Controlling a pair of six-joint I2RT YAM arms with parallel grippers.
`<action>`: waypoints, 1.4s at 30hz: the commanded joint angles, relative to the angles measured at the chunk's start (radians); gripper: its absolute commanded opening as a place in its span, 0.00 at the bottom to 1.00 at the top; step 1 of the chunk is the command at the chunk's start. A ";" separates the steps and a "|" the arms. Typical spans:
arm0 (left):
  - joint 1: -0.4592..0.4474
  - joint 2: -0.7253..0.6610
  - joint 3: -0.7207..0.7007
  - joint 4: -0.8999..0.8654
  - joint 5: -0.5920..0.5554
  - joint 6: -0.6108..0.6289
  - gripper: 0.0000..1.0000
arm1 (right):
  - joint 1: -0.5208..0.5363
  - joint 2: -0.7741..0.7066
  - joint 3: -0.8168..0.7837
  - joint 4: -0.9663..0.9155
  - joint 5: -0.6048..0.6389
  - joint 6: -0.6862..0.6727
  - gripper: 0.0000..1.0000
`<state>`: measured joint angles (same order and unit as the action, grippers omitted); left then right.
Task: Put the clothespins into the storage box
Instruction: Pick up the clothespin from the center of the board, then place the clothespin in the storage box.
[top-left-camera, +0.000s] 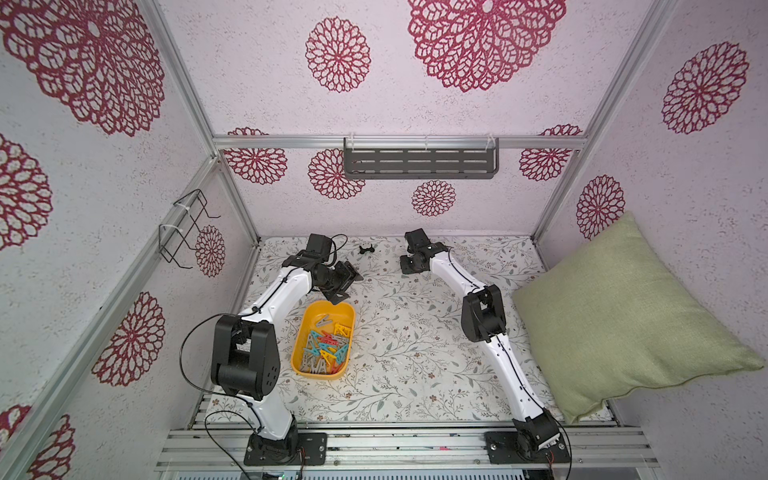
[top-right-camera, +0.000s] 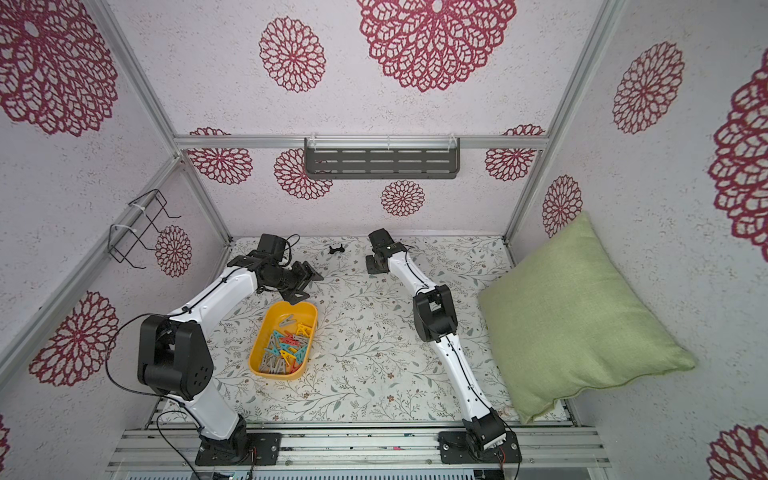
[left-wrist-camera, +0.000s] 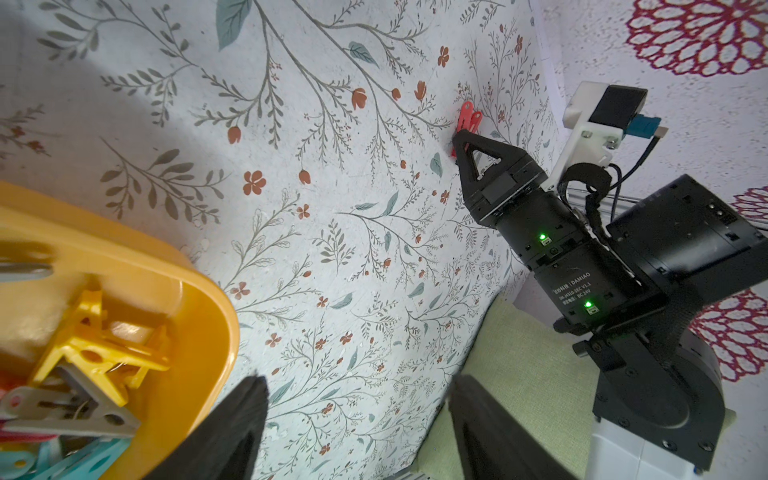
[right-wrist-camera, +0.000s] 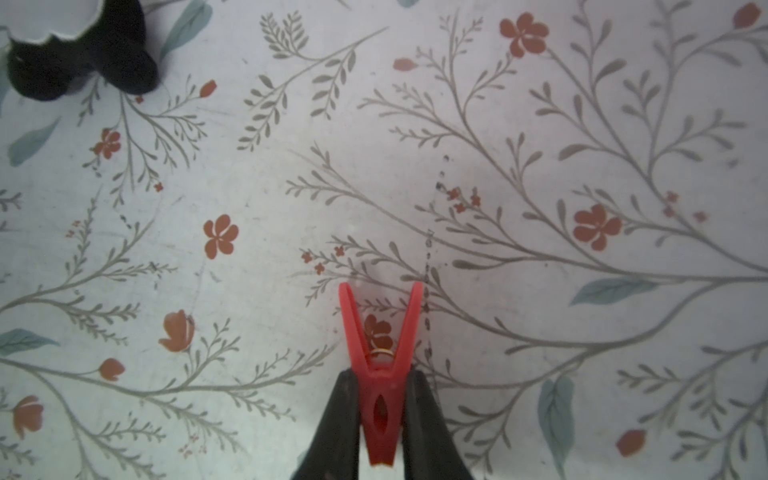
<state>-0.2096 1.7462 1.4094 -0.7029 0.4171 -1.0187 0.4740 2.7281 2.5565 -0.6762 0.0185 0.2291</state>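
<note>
The robot's right gripper should release the red clothespin in the yellow storage box, beside the grey clothespin (top-left-camera: 320, 328) nearest the far end of the storage box.
The yellow storage box (top-left-camera: 316, 311) (top-right-camera: 283, 309) sits left of centre, by my left arm. Several clothespins (top-left-camera: 326, 349) (top-right-camera: 286, 349) in red, yellow, teal and grey lie heaped in it; a yellow one (left-wrist-camera: 95, 353) shows near its rim (left-wrist-camera: 208, 316). My left gripper (top-left-camera: 347, 282) (left-wrist-camera: 357, 380) hangs open and empty just beyond the box's far end. At the back of the table, my right gripper (top-left-camera: 409, 266) (right-wrist-camera: 381, 376) points down, shut on a red clothespin (right-wrist-camera: 380, 399) (left-wrist-camera: 468, 118) whose V-shaped legs stick out past the fingertips. That pin is hidden in both top views.
A small black clip-like object (top-left-camera: 366, 249) (right-wrist-camera: 83, 62) lies at the back between the two grippers. A green pillow (top-left-camera: 623, 316) leans along the right side. A grey slotted shelf (top-left-camera: 419, 160) hangs on the back wall, and a wire rack (top-left-camera: 187, 224) on the left wall.
</note>
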 joint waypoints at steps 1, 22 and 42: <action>-0.012 -0.017 0.011 -0.016 -0.020 0.000 0.76 | -0.002 0.002 0.011 -0.038 -0.043 0.018 0.14; 0.152 -0.276 -0.133 -0.039 -0.066 0.042 0.77 | 0.296 -0.279 0.002 -0.137 -0.324 -0.015 0.08; 0.356 -0.737 -0.426 -0.187 -0.127 0.065 0.79 | 0.549 -0.265 -0.080 -0.141 -0.216 0.016 0.24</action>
<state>0.1333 1.0370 0.9951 -0.8600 0.2970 -0.9718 1.0298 2.4832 2.4481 -0.8204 -0.2516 0.2314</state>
